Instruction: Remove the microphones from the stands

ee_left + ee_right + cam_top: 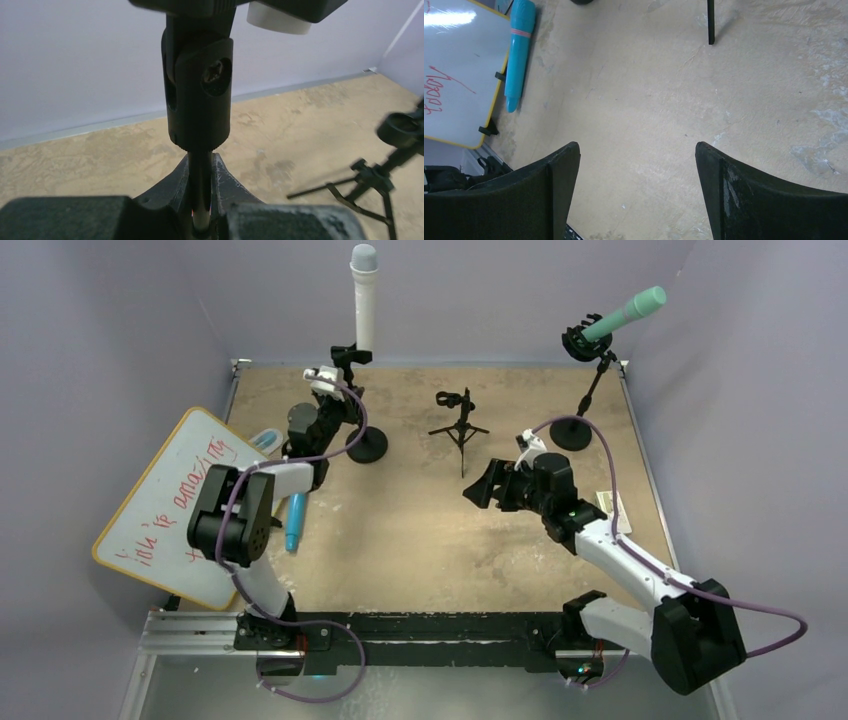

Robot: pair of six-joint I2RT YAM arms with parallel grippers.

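My left gripper needs to let go of the black stand so that it rests midway point(421, 539) between the small tripod and the front edge of the table.
A white microphone point(364, 300) stands upright in the clip of a black stand point(367, 445) at the back left. My left gripper point(335, 390) is shut on that stand's thin pole point(200, 175), just under the swivel joint point(200, 90). The microphone's white lower end point(277, 20) shows at the top of the left wrist view. A green microphone point(625, 315) leans in a second stand point(590, 390) at the back right. My right gripper point(485, 485) hovers open over the middle of the table, with only bare tabletop between its fingers point(559, 175).
A small empty tripod stand point(460, 425) stands at the back centre. A whiteboard point(175, 505) with red writing lies at the left edge, with a blue marker point(295, 522) beside it. Purple walls close in the table on three sides.
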